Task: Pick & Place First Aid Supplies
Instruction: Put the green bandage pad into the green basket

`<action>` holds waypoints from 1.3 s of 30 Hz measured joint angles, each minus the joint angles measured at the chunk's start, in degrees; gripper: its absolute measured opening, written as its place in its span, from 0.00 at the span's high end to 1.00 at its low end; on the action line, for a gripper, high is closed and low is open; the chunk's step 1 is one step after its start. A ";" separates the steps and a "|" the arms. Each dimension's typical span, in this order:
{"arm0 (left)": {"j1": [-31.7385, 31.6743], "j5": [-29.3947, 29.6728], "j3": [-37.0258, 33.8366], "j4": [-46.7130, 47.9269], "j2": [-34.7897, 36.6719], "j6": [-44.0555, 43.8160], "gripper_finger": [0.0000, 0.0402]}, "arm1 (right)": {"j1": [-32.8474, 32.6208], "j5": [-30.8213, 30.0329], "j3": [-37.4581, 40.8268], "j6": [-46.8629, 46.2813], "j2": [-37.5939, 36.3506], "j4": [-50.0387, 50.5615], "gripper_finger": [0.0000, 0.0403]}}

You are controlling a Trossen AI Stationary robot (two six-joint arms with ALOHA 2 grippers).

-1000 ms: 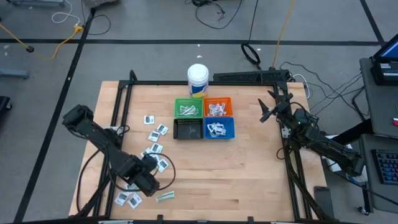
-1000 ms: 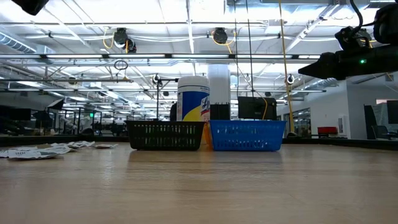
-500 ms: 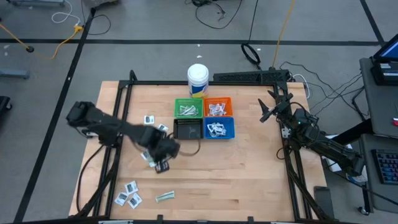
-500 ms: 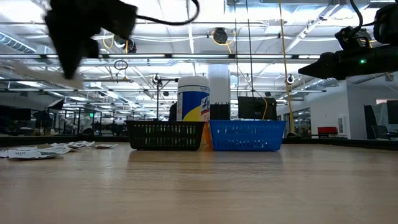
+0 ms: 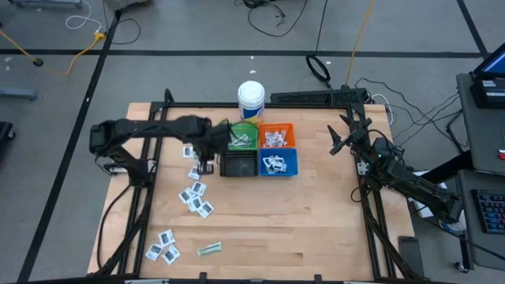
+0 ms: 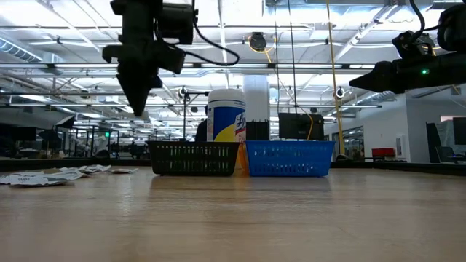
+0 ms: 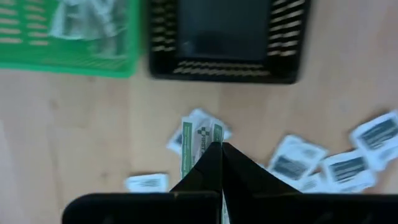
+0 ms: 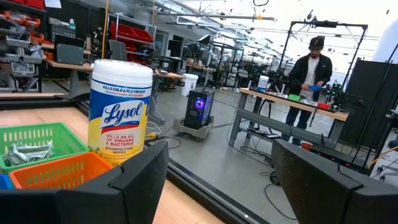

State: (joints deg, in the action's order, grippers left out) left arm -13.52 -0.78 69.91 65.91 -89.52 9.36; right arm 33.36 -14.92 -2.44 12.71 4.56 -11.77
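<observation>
I need to release the green-banded packet from my left gripper on top of the white packets inside the green bin (image 5: pixel 243 139) (image 7: pixel 93 25).
My left gripper (image 5: pixel 207 151) (image 7: pixel 219 148) hangs well above the table (image 6: pixel 138 102), just left of the black bin (image 5: pixel 238 163), shut on a small white packet with green side bands (image 7: pixel 199 138). More white packets (image 5: pixel 196 189) lie flat on the wood on the table's left half. Another cluster (image 5: pixel 162 246) and a pale-green strip (image 5: pixel 209 249) lie by the near edge. My right gripper (image 5: pixel 339 142) (image 8: pixel 217 186) waits open, raised at the table's far right. My left gripper pinches the green-banded packet by its end nearest the fingers (image 7: pixel 205 149), between the two fingers. The fingers point down from above. The packet sticks out past the fingertips and is lifted clear of the table.
Green (image 5: pixel 239 136), orange (image 5: pixel 277 136), black and blue (image 5: pixel 278 163) bins stand in a square at the table's far middle. The green, orange and blue bins hold packets. A white tub with a blue label (image 5: pixel 251 101) stands behind them. A person (image 8: pixel 311 68) stands far off.
My left gripper has moved away from above the packets near the table's near-left corner, staying at about the same height. It has swung toward the far edge and to the right, up to the black bin's left side. It has stayed shut, carrying the packet clear of the table.
</observation>
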 joint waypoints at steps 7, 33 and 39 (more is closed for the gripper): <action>-7.11 1.35 1.61 -3.87 -1.05 7.60 1.00 | 0.00 -0.01 0.00 0.00 0.01 0.00 0.31; -8.81 3.16 23.21 -5.88 -23.39 16.61 1.00 | 0.00 0.00 -0.02 0.00 0.00 0.00 0.31; -8.08 4.40 23.17 -9.35 -27.05 15.52 1.00 | 0.00 -0.02 0.00 0.00 0.02 -0.01 0.31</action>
State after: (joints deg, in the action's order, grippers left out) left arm -21.60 3.62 93.08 56.56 -116.57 24.88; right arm 33.36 -14.94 -2.44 12.71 4.57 -11.78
